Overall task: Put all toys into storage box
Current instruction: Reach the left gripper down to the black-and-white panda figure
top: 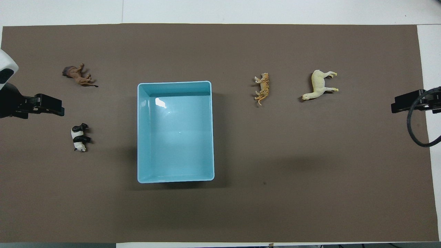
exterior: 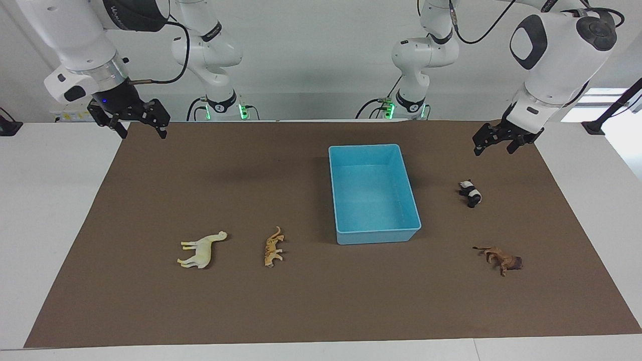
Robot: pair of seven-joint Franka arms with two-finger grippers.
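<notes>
I need to close my left gripper on the panda's rear end (top: 79,128) by its black hind legs, leaving the panda's white head free.
The light-blue storage box (exterior: 373,233) (top: 175,179) stands empty in the middle of the brown mat. The cream long-necked toy (exterior: 200,250) (top: 318,85) and the orange tiger (exterior: 273,246) (top: 263,88) lie toward the right arm's end. The panda (exterior: 470,193) (top: 79,137) and the brown lion (exterior: 504,258) (top: 77,75) lie toward the left arm's end, the lion farther from the robots. My right gripper (exterior: 143,134) (top: 401,103) is open and empty, raised over the mat's edge. My left gripper (exterior: 494,150) (top: 51,105) is open and empty, raised over the mat near the panda.
The brown mat (exterior: 321,301) covers most of the white table (exterior: 50,200). The arm bases (exterior: 225,105) stand at the robots' edge of the table. A black stand (exterior: 602,120) sits at the left arm's corner.
</notes>
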